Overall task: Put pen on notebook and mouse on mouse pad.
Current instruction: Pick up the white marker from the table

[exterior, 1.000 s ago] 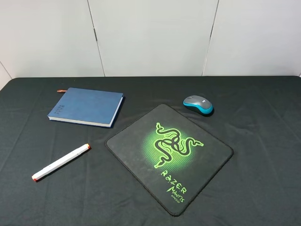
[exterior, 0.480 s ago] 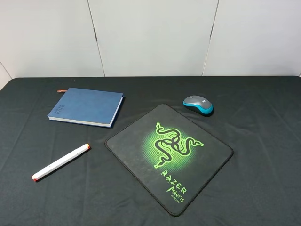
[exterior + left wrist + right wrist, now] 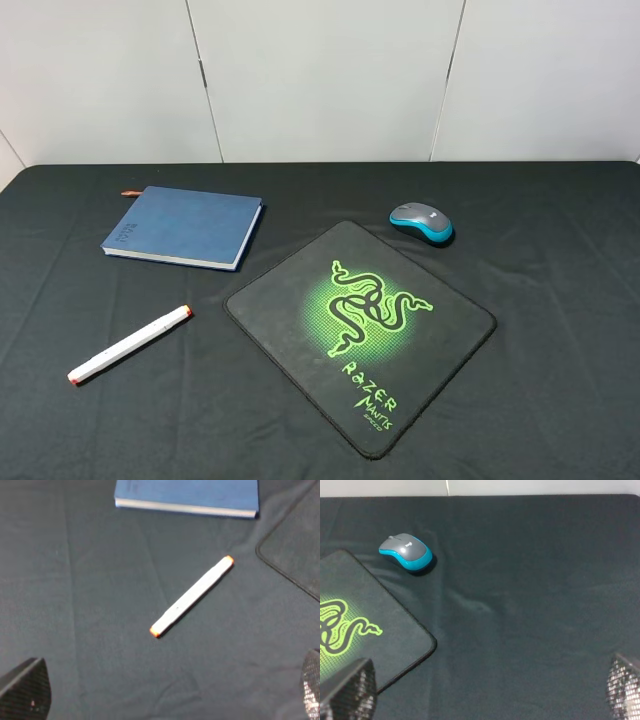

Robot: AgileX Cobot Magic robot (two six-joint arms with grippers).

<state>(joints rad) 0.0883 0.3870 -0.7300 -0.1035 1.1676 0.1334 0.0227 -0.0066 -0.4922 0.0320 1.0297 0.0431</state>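
My left gripper needs to grip the white pen's body [image 3: 117,351] [image 3: 184,603] next near its middle, slightly toward the pen's end that is farther from the blue notebook.
The white pen [image 3: 129,345] with orange-red tips lies slantwise on the black cloth, near the front left, apart from the blue notebook [image 3: 184,226] behind it. At the back right, the grey and blue mouse [image 3: 421,222] sits on the cloth just beyond the far corner of the black mouse pad [image 3: 360,330] with its green logo. Neither arm shows in the high view. My left gripper [image 3: 167,695] is open above the cloth, short of the pen [image 3: 192,596] and the notebook [image 3: 187,495]. My right gripper [image 3: 485,690] is open, with the mouse [image 3: 406,551] and the pad [image 3: 365,630] ahead of it.
A black cloth covers the table [image 3: 560,300] up to a white panelled wall [image 3: 320,80] at the back. Wrinkles run through the cloth near the pad's corner [image 3: 470,605].
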